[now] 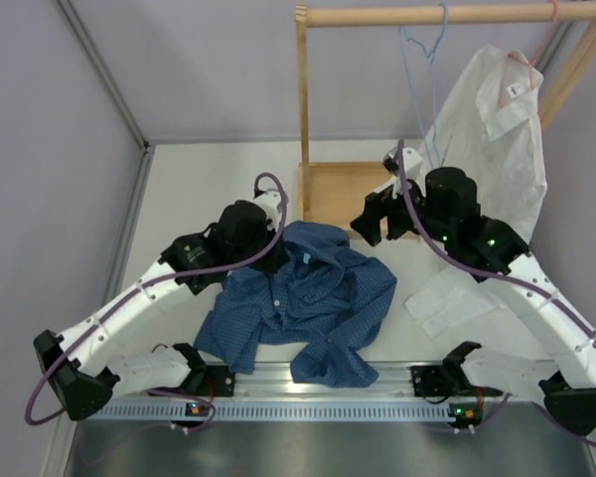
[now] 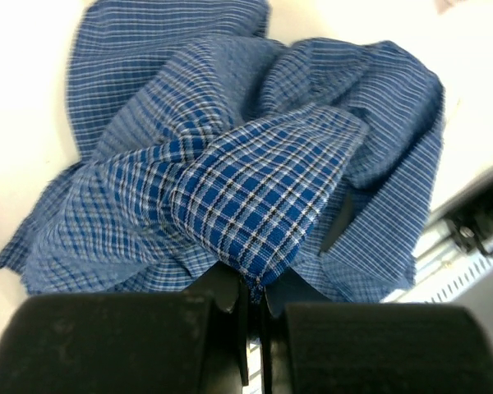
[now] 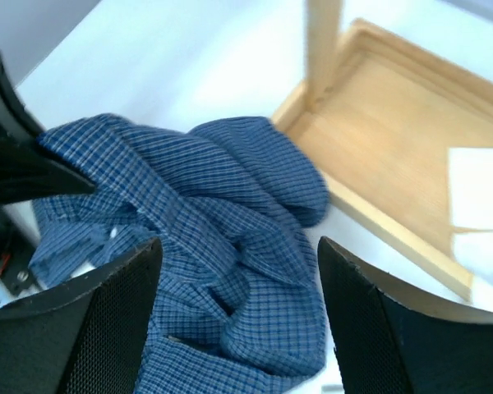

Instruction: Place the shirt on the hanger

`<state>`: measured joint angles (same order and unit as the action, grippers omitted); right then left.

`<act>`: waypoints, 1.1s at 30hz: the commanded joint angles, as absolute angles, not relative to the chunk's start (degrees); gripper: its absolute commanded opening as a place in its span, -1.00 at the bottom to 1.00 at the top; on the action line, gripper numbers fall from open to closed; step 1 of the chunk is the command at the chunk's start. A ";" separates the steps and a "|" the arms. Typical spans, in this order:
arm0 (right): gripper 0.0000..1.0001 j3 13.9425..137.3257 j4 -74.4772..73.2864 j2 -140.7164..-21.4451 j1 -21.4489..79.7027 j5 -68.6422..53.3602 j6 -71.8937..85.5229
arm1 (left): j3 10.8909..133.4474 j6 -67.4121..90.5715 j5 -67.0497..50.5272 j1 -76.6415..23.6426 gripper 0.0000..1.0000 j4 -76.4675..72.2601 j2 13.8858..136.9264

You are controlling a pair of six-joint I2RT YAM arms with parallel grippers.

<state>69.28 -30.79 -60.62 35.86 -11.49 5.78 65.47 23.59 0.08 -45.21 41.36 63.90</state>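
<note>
Next, my right gripper should go to the near end (image 1: 436, 149) of the light blue hanger, below the wooden rod, and close there.
The dark blue checked shirt (image 1: 313, 298) lies crumpled on the table between the two arms. My left gripper (image 1: 275, 254) is at its upper left part, shut on a raised fold of the fabric (image 2: 255, 205); in the left wrist view the gripper (image 2: 255, 291) pinches the fold's tip. My right gripper (image 1: 374, 226) is open and empty, above the shirt's far right edge. In the right wrist view the shirt (image 3: 230, 222) shows between the gripper's (image 3: 238, 250) spread fingers. The light blue hanger (image 1: 423, 55) hangs bare on the wooden rod at the back.
A wooden rack stands at the back, with an upright post (image 1: 303, 99), top rod (image 1: 447, 14) and base tray (image 1: 340, 189). A white shirt (image 1: 497, 129) hangs on a pink hanger (image 1: 546, 40) at right, its sleeve on the table (image 1: 442, 298). A metal rail (image 1: 308, 407) runs along the near edge.
</note>
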 commanded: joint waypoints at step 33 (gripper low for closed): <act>-0.39 118.83 -53.96 -88.15 15.12 5.62 -0.53 | 48.52 27.33 2.81 -45.09 -1.00 37.00 53.79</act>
